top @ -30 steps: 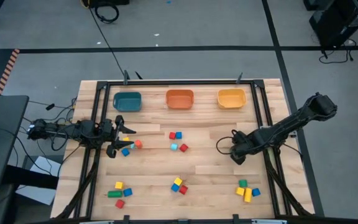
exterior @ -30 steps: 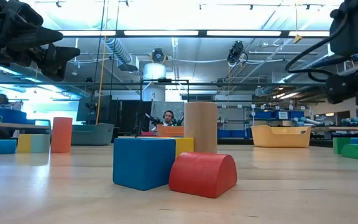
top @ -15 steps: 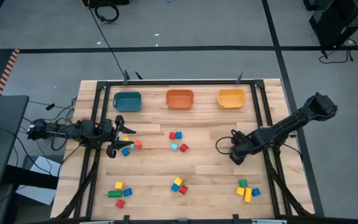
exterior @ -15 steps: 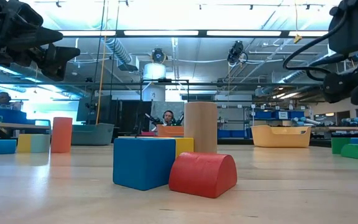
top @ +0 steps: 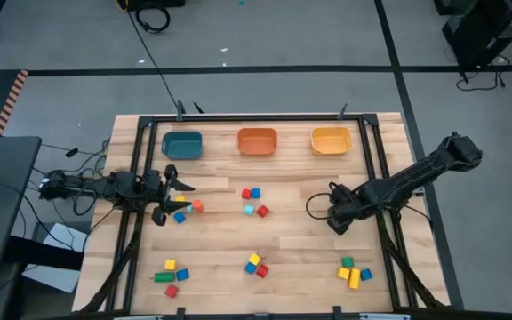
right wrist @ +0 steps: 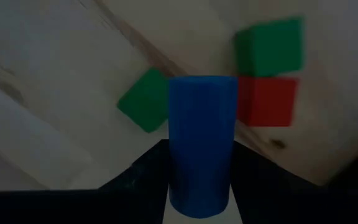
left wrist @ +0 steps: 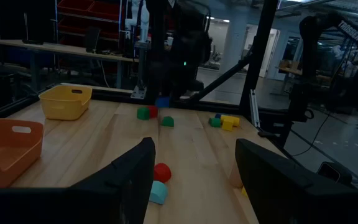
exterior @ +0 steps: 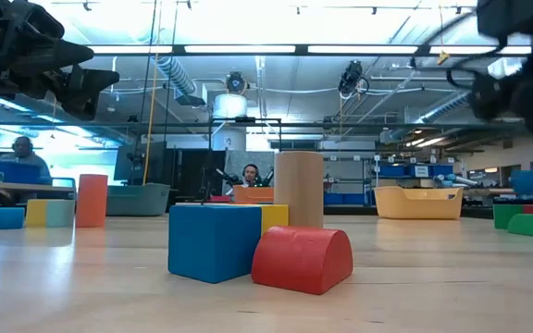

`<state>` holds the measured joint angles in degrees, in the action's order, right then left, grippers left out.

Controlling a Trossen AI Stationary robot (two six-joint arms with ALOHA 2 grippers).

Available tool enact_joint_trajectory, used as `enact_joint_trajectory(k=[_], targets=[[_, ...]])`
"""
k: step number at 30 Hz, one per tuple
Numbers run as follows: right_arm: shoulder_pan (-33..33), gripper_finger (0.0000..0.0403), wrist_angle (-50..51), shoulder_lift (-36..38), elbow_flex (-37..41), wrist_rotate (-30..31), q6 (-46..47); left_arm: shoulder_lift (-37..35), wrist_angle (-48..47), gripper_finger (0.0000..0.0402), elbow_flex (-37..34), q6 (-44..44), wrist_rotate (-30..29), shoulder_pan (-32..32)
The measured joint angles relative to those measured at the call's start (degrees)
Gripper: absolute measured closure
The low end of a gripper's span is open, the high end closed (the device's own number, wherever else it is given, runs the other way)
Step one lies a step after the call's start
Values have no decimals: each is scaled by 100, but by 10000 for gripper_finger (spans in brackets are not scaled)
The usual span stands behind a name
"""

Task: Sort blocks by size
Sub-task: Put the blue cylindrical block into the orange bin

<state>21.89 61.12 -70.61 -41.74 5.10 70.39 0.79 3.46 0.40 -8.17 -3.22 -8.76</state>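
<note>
The blue block will drop free from my right gripper when I open it in the middle of the orange bin (top: 257, 141).
My right gripper (top: 336, 220) hangs over the table's right-middle, pointing down, shut on a blue block (right wrist: 202, 143). Under it, two green blocks (right wrist: 145, 99) and a red one (right wrist: 265, 101) lie on the wood. In the low view the blue block (exterior: 530, 182) floats above them. At the left edge my left gripper (top: 171, 197) is held level and open above a few small blocks (top: 183, 212). More blocks sit in clusters at the centre (top: 252, 201) and along the near edge (top: 256, 265). My right gripper pinches the blue block by two opposite sides (right wrist: 178, 168) between its two fingers (right wrist: 146, 175). The fingers come from above, pointing down. The block is lifted clear of the table and reaches down past the fingertips.
Three bins stand in a row at the far edge: teal (top: 182, 144), orange (top: 257, 141) and yellow (top: 331, 140). Block clusters lie near left (top: 169, 272) and near right (top: 354, 272). A black frame (top: 370, 160) borders the table.
My right gripper has risen, pointing down all the while. The blue block has come up with it, off the table and clear of the green and red blocks, which stay in place.
</note>
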Motion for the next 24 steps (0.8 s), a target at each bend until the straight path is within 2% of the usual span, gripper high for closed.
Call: enact_joint_trajectory(k=[5, 13, 17, 24], targets=[[-197, 247, 551, 0, -976, 368, -306, -2, 0, 170, -1, -1, 1, -1], [-1092, 251, 565, -219, -2434, 910, -1454, -2, 0, 170, -1, 0, -1, 0], [-1610, 252, 556, -675, -3245, 1013, -2318, -1, 0, 170, -1, -1, -1, 0], [-2391, 252, 406, -1946, -4793, 945, -3958, -1, 0, 170, 0, -1, -1, -1]])
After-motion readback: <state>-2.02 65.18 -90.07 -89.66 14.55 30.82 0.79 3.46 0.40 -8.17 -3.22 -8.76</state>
